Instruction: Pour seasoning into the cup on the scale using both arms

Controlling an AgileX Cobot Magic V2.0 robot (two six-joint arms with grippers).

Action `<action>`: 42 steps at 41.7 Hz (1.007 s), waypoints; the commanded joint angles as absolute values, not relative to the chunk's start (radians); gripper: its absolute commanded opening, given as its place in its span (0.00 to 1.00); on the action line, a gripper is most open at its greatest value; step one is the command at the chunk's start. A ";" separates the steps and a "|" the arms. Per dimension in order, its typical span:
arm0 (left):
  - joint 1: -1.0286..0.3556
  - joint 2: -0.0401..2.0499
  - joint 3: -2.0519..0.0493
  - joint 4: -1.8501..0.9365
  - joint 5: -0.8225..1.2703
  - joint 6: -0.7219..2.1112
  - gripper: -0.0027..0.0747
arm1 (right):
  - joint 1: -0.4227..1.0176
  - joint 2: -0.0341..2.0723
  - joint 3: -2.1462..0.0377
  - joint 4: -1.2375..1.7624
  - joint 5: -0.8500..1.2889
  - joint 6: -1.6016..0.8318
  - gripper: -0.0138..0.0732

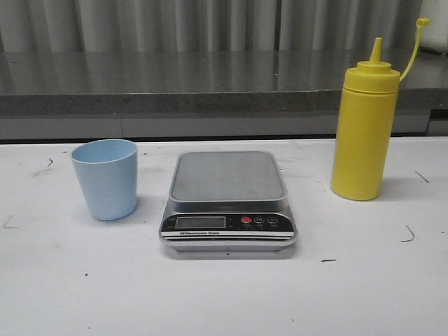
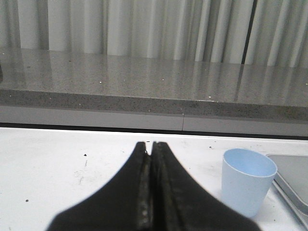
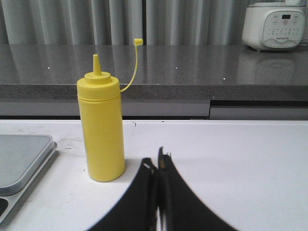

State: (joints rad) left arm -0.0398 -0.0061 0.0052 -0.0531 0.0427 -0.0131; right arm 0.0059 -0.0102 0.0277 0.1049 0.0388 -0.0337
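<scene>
The rim (image 1: 76,155) (image 2: 225,157) of the light blue cup, at the side facing away from the scale, will be gripped by my left gripper.
The light blue cup (image 1: 106,178) stands upright on the white table, left of the scale (image 1: 227,199); the scale's grey platform is bare. The yellow seasoning bottle (image 1: 364,129) stands upright to the right of the scale, its cap off the nozzle and hanging on its strap. No arm shows in the front view. In the left wrist view my left gripper (image 2: 150,144) is shut and empty, with the cup (image 2: 248,182) and a corner of the scale (image 2: 293,178) off to one side. In the right wrist view my right gripper (image 3: 157,161) is shut and empty, well short of the bottle (image 3: 102,130), which stands off to the left.
A grey stone counter (image 1: 210,80) with a curtain behind runs along the back of the table. A white kitchen appliance (image 3: 274,24) stands on that counter in the right wrist view. The table (image 1: 224,294) bears small dark marks.
</scene>
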 commanded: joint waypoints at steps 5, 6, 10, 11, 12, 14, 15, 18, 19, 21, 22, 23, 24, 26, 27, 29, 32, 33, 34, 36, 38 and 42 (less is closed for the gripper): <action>-0.046 -0.021 0.028 -0.050 -0.119 -0.014 0.01 | 0.002 -0.027 0.020 0.100 -0.052 -0.040 0.08; -0.046 -0.021 0.028 -0.050 -0.121 -0.014 0.01 | 0.002 -0.027 0.020 0.100 -0.052 -0.040 0.08; -0.046 -0.021 0.028 -0.050 -0.121 -0.014 0.01 | 0.002 -0.027 0.020 0.100 -0.053 -0.040 0.08; -0.046 -0.021 0.028 -0.050 -0.125 -0.014 0.01 | 0.002 -0.027 0.020 0.100 -0.056 -0.040 0.08; -0.046 -0.021 0.028 -0.050 -0.137 -0.014 0.01 | 0.002 -0.027 0.020 0.100 -0.064 -0.040 0.08; -0.046 -0.021 0.028 -0.059 -0.156 -0.014 0.01 | 0.002 -0.027 0.020 0.100 -0.081 -0.040 0.08; -0.046 -0.021 0.026 -0.065 -0.156 -0.014 0.01 | 0.002 -0.027 0.020 0.100 -0.089 -0.040 0.08; -0.046 -0.021 0.001 -0.067 -0.138 -0.014 0.01 | 0.003 -0.027 0.001 0.100 -0.091 -0.040 0.08; -0.046 -0.021 -0.016 -0.067 -0.130 -0.014 0.01 | 0.003 -0.027 -0.010 0.099 -0.082 -0.040 0.08; -0.046 -0.019 -0.056 -0.067 -0.092 -0.014 0.01 | 0.003 -0.027 -0.051 0.098 -0.048 -0.040 0.08; -0.046 -0.020 -0.077 -0.067 -0.076 -0.014 0.01 | 0.003 -0.027 -0.070 0.094 -0.031 -0.040 0.08; -0.046 -0.015 -0.106 -0.067 -0.054 -0.014 0.01 | 0.003 -0.027 -0.098 0.088 0.000 -0.040 0.08; -0.046 -0.011 -0.138 -0.067 -0.028 -0.014 0.01 | 0.003 -0.026 -0.127 0.075 0.029 -0.040 0.08; -0.046 0.001 -0.194 -0.067 0.017 -0.014 0.01 | 0.003 -0.019 -0.179 0.057 0.079 -0.040 0.08; -0.046 0.011 -0.228 -0.067 0.042 -0.014 0.01 | 0.003 -0.012 -0.208 0.052 0.107 -0.040 0.08; -0.046 0.034 -0.287 -0.067 0.087 -0.014 0.01 | 0.003 0.008 -0.259 0.052 0.151 -0.040 0.08; -0.046 0.077 -0.380 -0.058 0.152 -0.014 0.01 | 0.003 0.052 -0.343 0.052 0.237 -0.040 0.08; -0.046 0.098 -0.404 -0.056 0.171 -0.014 0.01 | 0.003 0.066 -0.367 0.052 0.264 -0.040 0.08; -0.046 0.121 -0.436 -0.051 0.199 -0.014 0.01 | 0.003 0.086 -0.397 0.052 0.306 -0.040 0.08; -0.046 0.164 -0.497 -0.047 0.260 -0.014 0.01 | 0.003 0.130 -0.456 0.052 0.362 -0.040 0.08; -0.046 0.216 -0.550 -0.041 0.329 -0.014 0.01 | 0.003 0.170 -0.502 0.052 0.419 -0.040 0.08; -0.046 0.314 -0.611 -0.041 0.434 -0.014 0.01 | 0.003 0.258 -0.579 0.052 0.499 -0.040 0.08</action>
State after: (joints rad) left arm -0.0398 0.2320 -0.5455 -0.0434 0.4157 -0.0131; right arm 0.0059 0.1796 -0.4971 0.0638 0.4935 -0.0337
